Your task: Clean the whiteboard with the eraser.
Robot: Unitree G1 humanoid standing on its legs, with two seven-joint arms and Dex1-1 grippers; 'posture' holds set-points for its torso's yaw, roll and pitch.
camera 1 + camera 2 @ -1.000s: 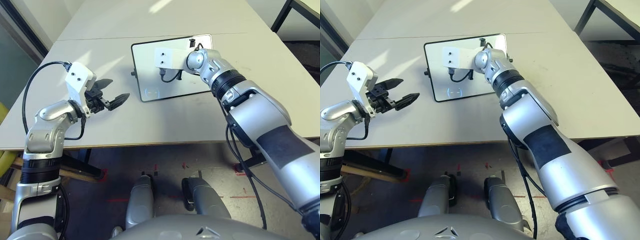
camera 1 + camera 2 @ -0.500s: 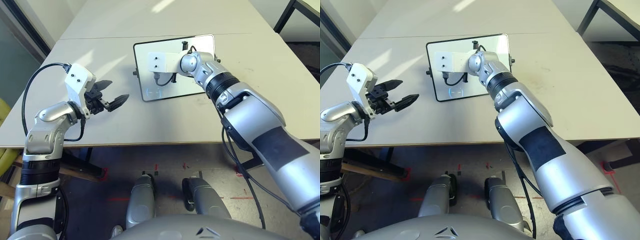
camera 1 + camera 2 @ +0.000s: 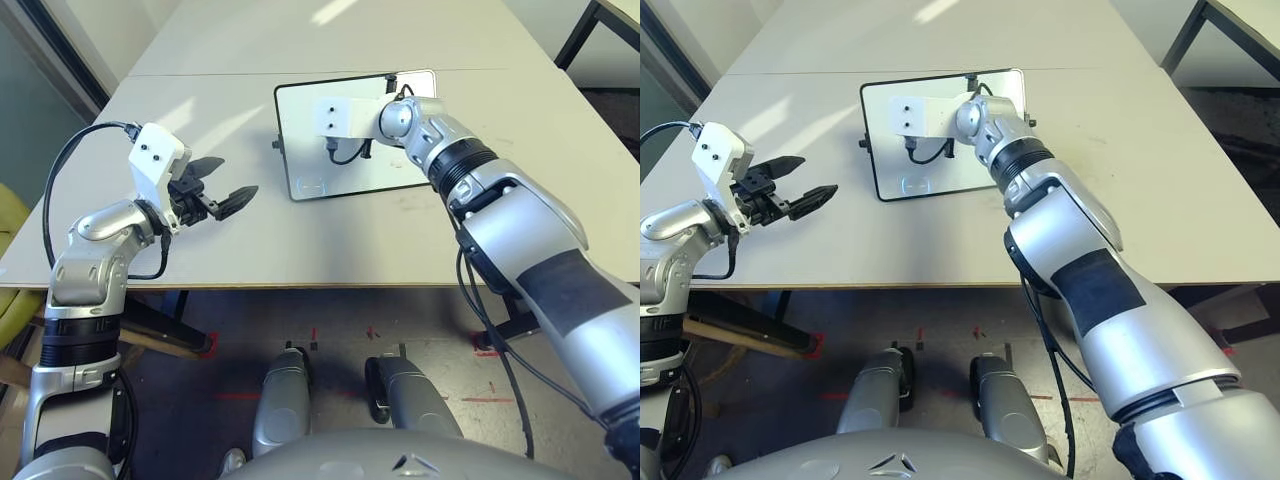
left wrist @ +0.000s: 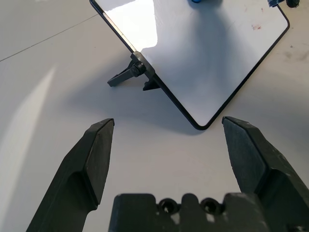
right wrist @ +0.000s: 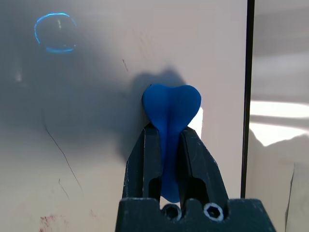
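My right gripper should set the eraser down and let go of it on the grey table [image 3: 500,178] next to the whiteboard, under my reaching arm. The eraser now presses on the board's surface.
The whiteboard [image 3: 330,175], white with a thin black frame, lies on the grey table ahead of me. My right arm reaches over it, its white wrist block [image 3: 338,115] above the board's middle. In the right wrist view my right gripper [image 5: 169,130] is shut on the bright-blue eraser [image 5: 171,104], whose rounded end presses on the board surface near the black frame edge. A blue ring of reflected light [image 5: 55,31] and faint red smudges [image 5: 48,221] show on the board. My left gripper [image 3: 228,182] hovers open over bare table left of the board, holding nothing.
A small black knob and foot [image 4: 133,75] stick out of the board's left side. The table's front edge [image 3: 300,285] is close to me. A second table [image 3: 330,35] joins behind, and a dark frame leg [image 3: 590,25] stands far right.
My right gripper slid the eraser left across the board, then back to the right. The left arm stayed still. The camera view shifted slightly.
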